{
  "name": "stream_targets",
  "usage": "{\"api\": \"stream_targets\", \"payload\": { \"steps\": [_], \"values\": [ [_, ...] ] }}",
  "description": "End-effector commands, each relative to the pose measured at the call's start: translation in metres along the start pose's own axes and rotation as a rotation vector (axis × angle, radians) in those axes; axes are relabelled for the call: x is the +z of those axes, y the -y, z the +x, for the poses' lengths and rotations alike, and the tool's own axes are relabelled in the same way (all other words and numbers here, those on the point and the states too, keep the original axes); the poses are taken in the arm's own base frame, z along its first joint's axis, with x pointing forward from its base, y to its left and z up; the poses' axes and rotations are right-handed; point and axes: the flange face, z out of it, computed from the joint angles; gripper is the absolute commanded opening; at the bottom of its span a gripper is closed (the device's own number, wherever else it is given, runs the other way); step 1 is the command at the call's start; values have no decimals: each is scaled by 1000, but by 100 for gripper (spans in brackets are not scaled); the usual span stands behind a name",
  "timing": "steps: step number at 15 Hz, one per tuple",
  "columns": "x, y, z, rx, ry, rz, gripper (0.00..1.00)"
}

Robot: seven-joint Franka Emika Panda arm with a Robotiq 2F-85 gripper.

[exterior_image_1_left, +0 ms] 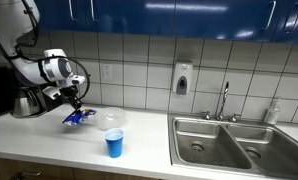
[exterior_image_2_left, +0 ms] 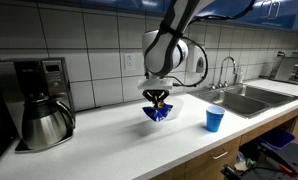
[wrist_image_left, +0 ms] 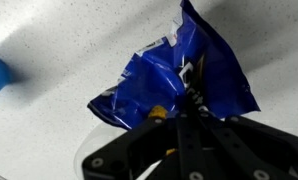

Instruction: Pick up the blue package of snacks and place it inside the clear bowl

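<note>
The robot's gripper will release the blue package, which hangs a little above the counter now, in the middle of the clear bowl (exterior_image_1_left: 113, 118), just behind the blue plastic cup.
The blue package of snacks (exterior_image_1_left: 79, 117) is a crinkled blue wrapper with white markings. It hangs from my gripper (exterior_image_1_left: 75, 103) a little above the white counter. My gripper (exterior_image_2_left: 158, 98) is shut on its top edge, with the package (exterior_image_2_left: 159, 113) below it. In the wrist view the package (wrist_image_left: 174, 75) fills the middle, pinched between the black fingers (wrist_image_left: 179, 120). The clear bowl (exterior_image_1_left: 111, 120) sits on the counter just beside the package, towards the sink. I can make the bowl's rim out at the bottom of the wrist view.
A blue plastic cup (exterior_image_1_left: 114, 145) stands near the counter's front edge and also shows in an exterior view (exterior_image_2_left: 215, 120). A coffee maker with a steel carafe (exterior_image_2_left: 34, 105) stands at one end of the counter. A steel sink (exterior_image_1_left: 229, 140) with a faucet is at the other end.
</note>
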Motion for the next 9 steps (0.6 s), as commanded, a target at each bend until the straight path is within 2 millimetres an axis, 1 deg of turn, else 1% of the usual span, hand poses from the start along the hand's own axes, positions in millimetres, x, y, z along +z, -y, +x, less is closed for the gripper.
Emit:
{"api": "stream_targets", "payload": {
  "steps": [1, 5, 7, 9],
  "values": [
    [-27, 6, 19, 73, -21, -12, 0],
    [-35, 8, 45, 156, -37, -21, 0],
    [-37, 3, 61, 205, -41, -30, 0],
    [-35, -6, 79, 257, -38, -43, 0]
  ]
}}
